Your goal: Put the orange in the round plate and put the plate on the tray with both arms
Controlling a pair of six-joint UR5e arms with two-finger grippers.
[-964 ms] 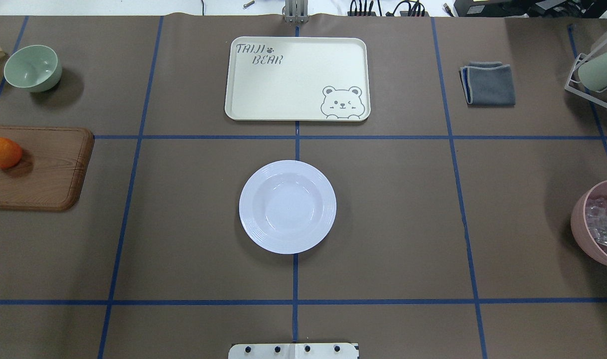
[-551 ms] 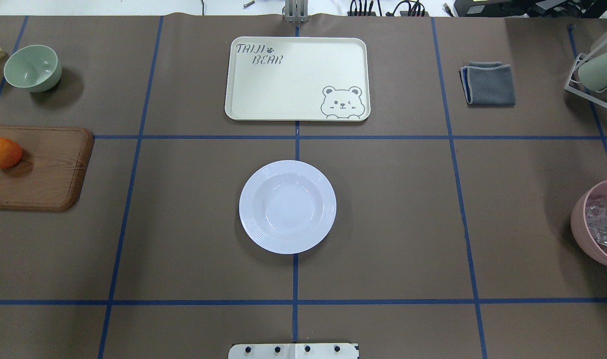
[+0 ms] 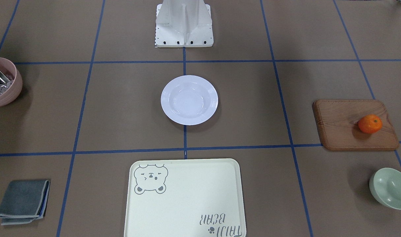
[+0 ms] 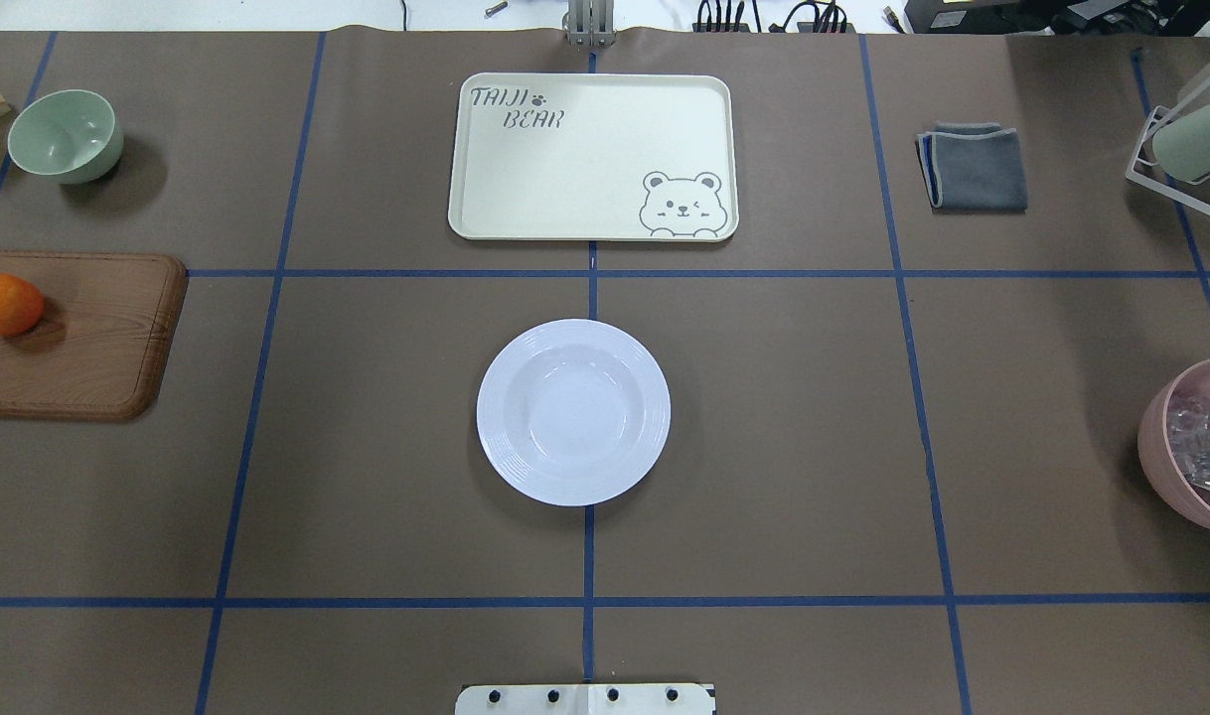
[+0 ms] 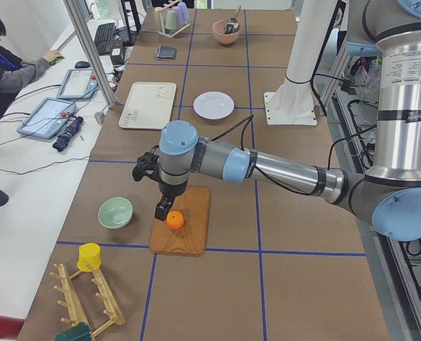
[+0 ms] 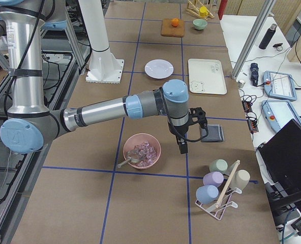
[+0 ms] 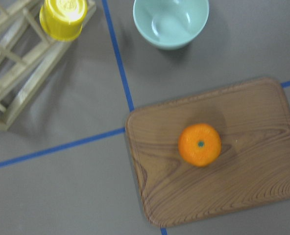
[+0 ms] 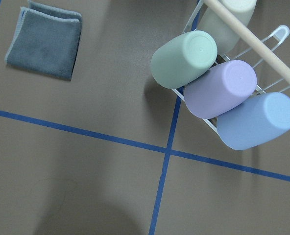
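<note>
The robot's left gripper will close on the opposite sides of the orange (image 3: 370,123) (image 7: 200,145), which is lying on the wooden board.
The orange (image 4: 4,304) (image 3: 370,123) (image 7: 200,144) lies on a wooden board at the table's left end. In the exterior left view my left gripper (image 5: 162,211) hangs high above the board, well clear of the orange (image 5: 175,220); I cannot tell whether it is open or shut. The white round plate (image 4: 573,411) (image 3: 189,99) sits empty in the table's middle. Beyond it the cream tray (image 4: 593,156) (image 3: 187,197) is bare. My right gripper (image 6: 182,147) shows only in the exterior right view, high over the table.
The wooden board (image 4: 88,338) carries the orange, with a pale green bowl (image 4: 66,135) and a wooden rack with a yellow cup (image 7: 63,18) near it. On the right stand a pink bowl (image 4: 1196,447), a grey cloth (image 4: 973,166) and a cup rack (image 8: 223,88). A person (image 5: 4,64) sits beyond the table.
</note>
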